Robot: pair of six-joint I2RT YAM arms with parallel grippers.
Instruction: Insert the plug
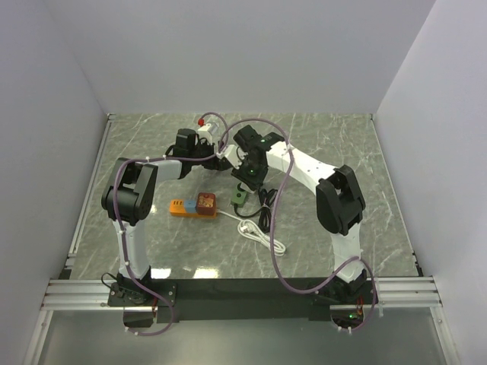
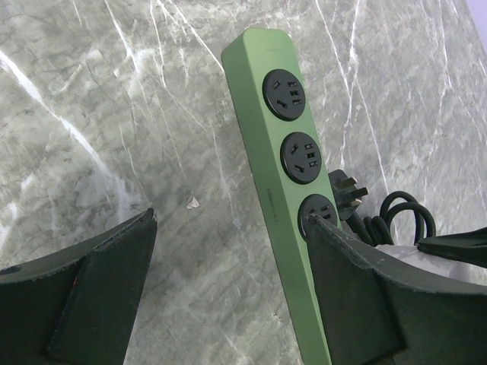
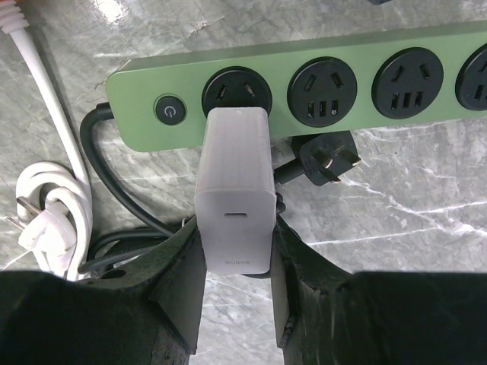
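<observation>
Next, my right gripper lets go of the white charger plug, now held at that socket, in the green power strip's first socket [image 1: 238,185] [image 3: 237,93], next to the power button.
A green power strip [image 3: 280,76] lies on the marble table, with several black sockets and a power button [image 3: 169,110] at its end. My right gripper [image 3: 234,232] is shut on a white charger plug [image 3: 233,175], whose front end sits at the first socket beside the button. How deep the plug sits cannot be seen. My left gripper [image 2: 232,220] is open over the far part of the strip [image 2: 255,114], its right finger [image 2: 358,281] overlapping the strip's edge. In the top view both grippers, left [image 1: 217,153] and right [image 1: 245,181], meet at mid-table, and only the strip's end [image 1: 238,198] shows.
The strip's own black plug [image 3: 326,158] and coiled black cord lie beside it. A coiled white cable [image 3: 46,205] lies in front of the strip, and shows in the top view [image 1: 259,232]. An orange block [image 1: 194,206] lies left of the strip.
</observation>
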